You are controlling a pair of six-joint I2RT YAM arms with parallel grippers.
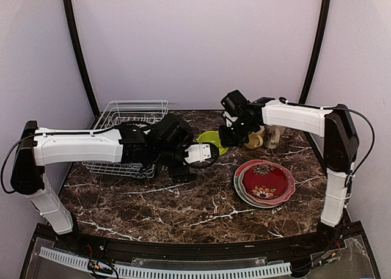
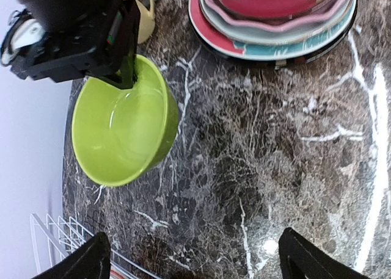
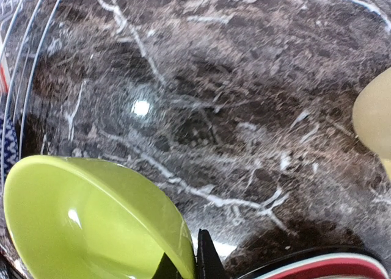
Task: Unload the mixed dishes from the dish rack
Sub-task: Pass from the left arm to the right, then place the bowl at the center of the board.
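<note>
I will use my right gripper to set the lime-green bowl, now held tilted over the marble, down on the bare marble (image 1: 217,145) (image 3: 212,137) between the dish rack and the yellow mug.
The lime-green bowl (image 1: 211,140) (image 2: 122,126) (image 3: 91,224) sits tilted over the marble, between the dish rack and the mugs. My right gripper (image 1: 229,135) (image 2: 79,35) (image 3: 186,254) is shut on its rim, one finger inside the bowl and one outside. Just short of the bowl, my left gripper (image 1: 204,155) (image 2: 195,264) is open, its fingers (image 2: 311,260) wide apart over bare marble with nothing between them. The white wire dish rack (image 1: 128,123) (image 2: 52,236) (image 3: 18,47) stands at the back left, mostly hidden behind my left arm.
Red floral plates are stacked (image 1: 264,182) (image 2: 275,16) at the right front. A yellow mug (image 1: 253,141) (image 2: 143,16) (image 3: 372,114) and a cream mug (image 1: 272,136) stand behind them, close to my right gripper. Walls close off the back and sides.
</note>
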